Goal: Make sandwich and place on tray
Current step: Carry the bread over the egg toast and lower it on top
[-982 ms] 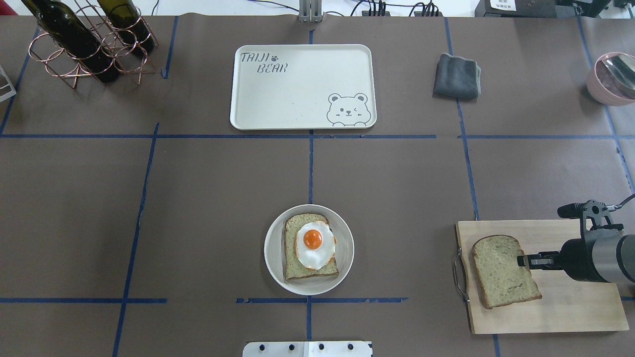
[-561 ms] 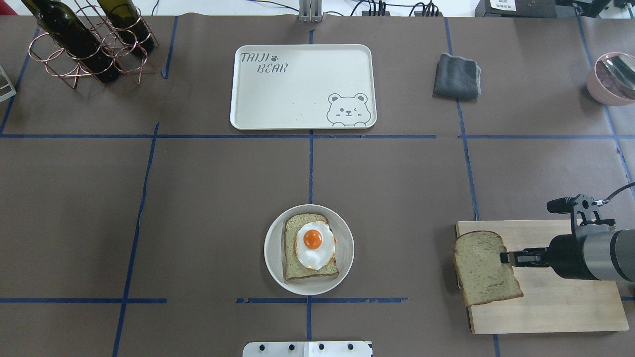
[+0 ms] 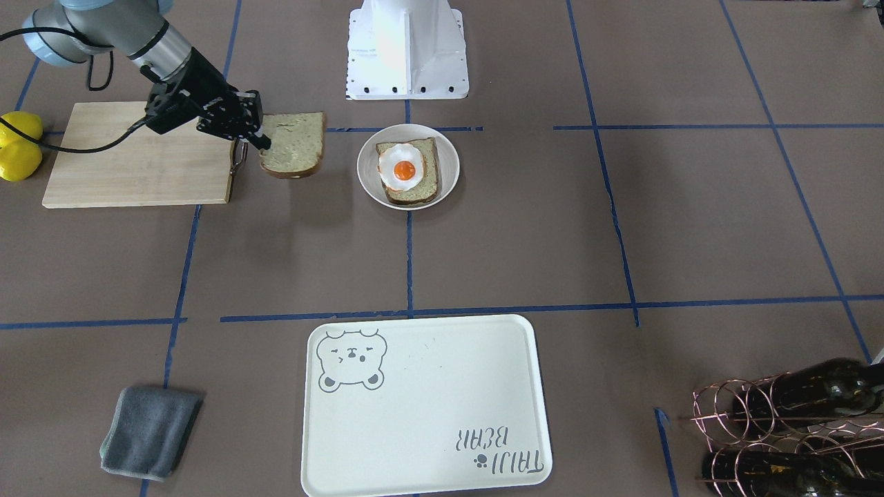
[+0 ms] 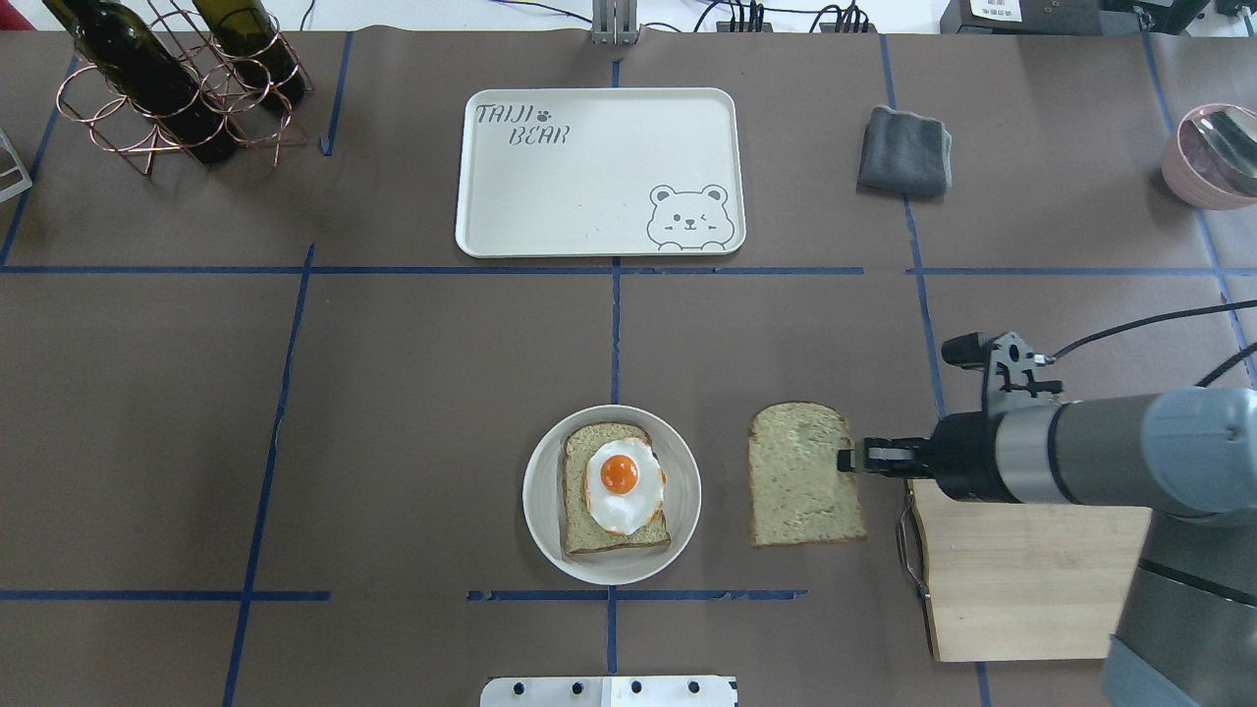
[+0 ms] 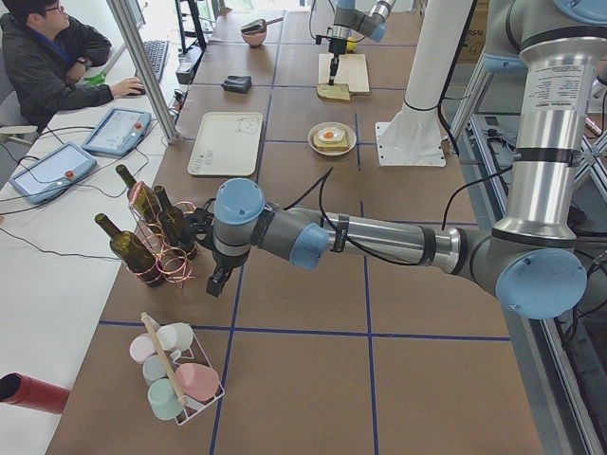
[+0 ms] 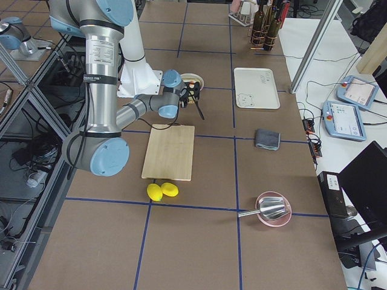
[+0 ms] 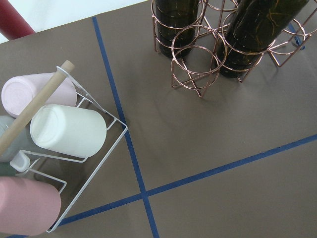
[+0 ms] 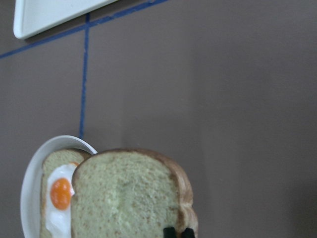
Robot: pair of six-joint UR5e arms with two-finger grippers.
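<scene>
The second bread slice, now held flat above the table, will be released by my right gripper on top of the fried egg point(image 3: 411, 166) point(image 8: 60, 195) on the round white plate.
A round white plate point(image 4: 538, 535) holds one bread slice point(image 4: 579, 525) with a fried egg point(image 4: 622, 486) on top. My right gripper point(image 4: 847, 459) is shut on the edge of a second bread slice point(image 4: 805, 473) and holds it flat above the table, just right of the plate and left of the cutting board. The wrist view shows this slice point(image 8: 126, 193) with the plate beyond it. The cream bear tray point(image 4: 589, 177) lies bare at the far centre. My left gripper point(image 5: 216, 282) shows only in the exterior left view, by the wine rack; it is open and empty.
A wooden cutting board point(image 4: 1031, 579) lies at the near right. A grey cloth point(image 4: 904, 150) is right of the tray. A copper wine rack with bottles point(image 4: 177, 83) stands far left, a pink bowl point(image 4: 1213, 157) far right, a cup rack point(image 7: 49, 148) beside the left arm.
My right gripper has carried the bread slice leftward, off the cutting board and close to the plate. The plate, egg and tray have not moved.
</scene>
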